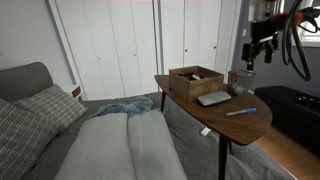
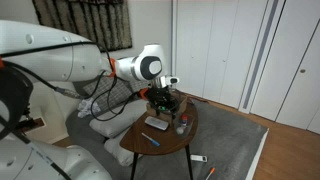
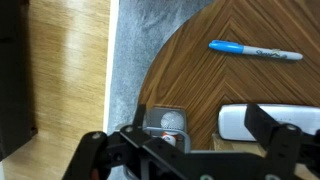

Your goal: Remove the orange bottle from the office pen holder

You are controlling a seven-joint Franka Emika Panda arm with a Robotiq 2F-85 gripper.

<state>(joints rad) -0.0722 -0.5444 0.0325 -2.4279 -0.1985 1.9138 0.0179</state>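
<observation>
I need to close my gripper on the top end (image 1: 233, 73) (image 3: 170, 138) of the orange bottle, where it pokes up out of the grey mesh pen holder.
The grey mesh pen holder (image 3: 160, 122) stands near the rim of the wooden table and also shows in both exterior views (image 1: 233, 78) (image 2: 181, 126). In the wrist view it holds a white round thing (image 3: 173, 117) and the orange bottle (image 3: 168, 138), of which only the orange-and-white top shows. My gripper (image 3: 180, 135) is open and empty. It hangs above the holder, with a finger on each side of it in the wrist view. In both exterior views the gripper (image 1: 250, 55) (image 2: 165, 97) is well above the table.
A blue pen (image 3: 255, 50) lies on the table (image 3: 230, 85). A flat silver-white object (image 3: 250, 122) lies next to the holder, beside a low wooden box (image 1: 195, 78). A grey sofa with cushions (image 1: 110, 140) stands by the table. Carpet and wood floor lie below.
</observation>
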